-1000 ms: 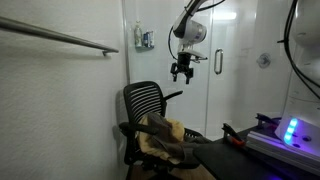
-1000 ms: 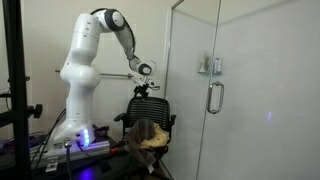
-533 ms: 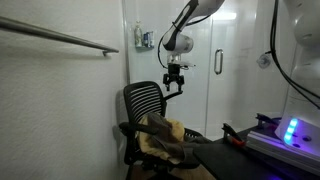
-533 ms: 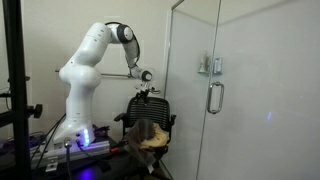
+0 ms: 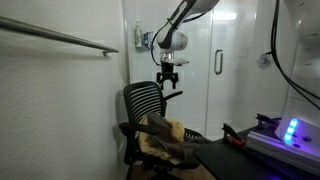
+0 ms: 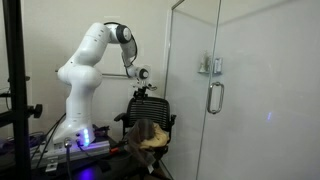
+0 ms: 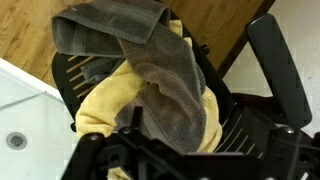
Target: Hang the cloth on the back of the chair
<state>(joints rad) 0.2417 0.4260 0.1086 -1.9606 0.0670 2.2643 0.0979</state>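
Observation:
The grey cloth's raised fold (image 5: 163, 121) (image 7: 190, 122) lies near the chair back, and my gripper should go down to it next and close there.
A black mesh chair (image 5: 145, 100) stands by the white wall; it also shows in the other exterior view (image 6: 152, 108). A grey cloth (image 7: 150, 70) lies bunched on a yellow cloth (image 7: 100, 105) on the chair seat, and the pile shows in both exterior views (image 5: 160, 133) (image 6: 150, 135). My gripper (image 5: 168, 82) hangs above the top of the chair back, apart from the cloths, open and empty. It also shows in an exterior view (image 6: 143, 92). In the wrist view only the dark jaws (image 7: 190, 165) show along the bottom edge, above the pile.
A glass door with a handle (image 5: 217, 62) (image 6: 213, 97) stands beside the chair. A metal grab bar (image 5: 70, 38) runs along the near wall. The robot base with a blue light (image 6: 85, 140) (image 5: 292, 130) sits at the right in one exterior view and at the left in the other. A black armrest (image 7: 280, 65) is near the gripper.
The gripper has moved sideways toward the wall and slightly down, and is now above the chair back. The cloths have not moved.

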